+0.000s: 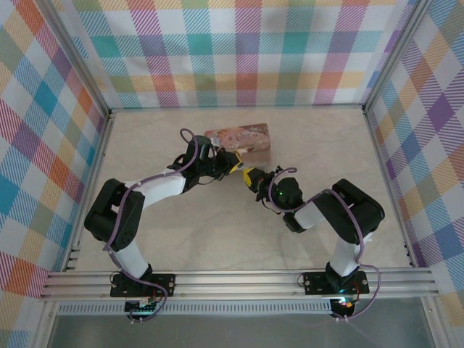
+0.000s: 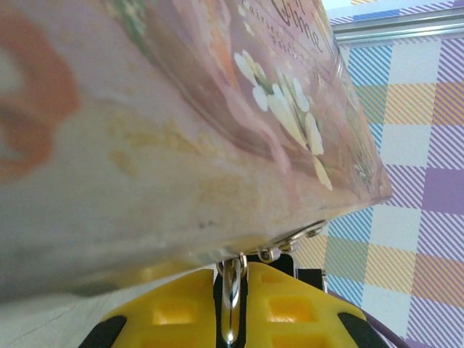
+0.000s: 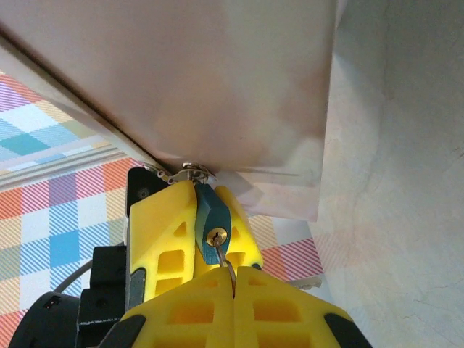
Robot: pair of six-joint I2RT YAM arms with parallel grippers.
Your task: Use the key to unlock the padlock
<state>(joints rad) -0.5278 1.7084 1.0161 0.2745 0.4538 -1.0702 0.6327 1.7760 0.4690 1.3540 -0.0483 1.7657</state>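
Observation:
I should open my right gripper, which holds the key, then turn it and take the key from another angle (image 3: 224,258), because the front of the pink box is tipped up.
A tiny padlock (image 3: 215,228), with a teal body and a brass keyhole, hangs from the metal clasp (image 3: 187,172) of the pink illustrated box (image 1: 243,139). My left gripper (image 2: 230,290) is shut on the padlock, whose shiny metal edge (image 2: 231,286) shows between the yellow fingers (image 3: 163,232). My right gripper (image 3: 233,279) is shut on the key (image 3: 227,259), and the key's tip sits in the keyhole. Both grippers meet just in front of the box, left gripper (image 1: 230,165) and right gripper (image 1: 251,177) nose to nose.
The pink box lies at the back middle of the beige table (image 1: 217,232). Checked walls (image 1: 232,51) close off the back and both sides. Open table lies in front of the arms' elbows.

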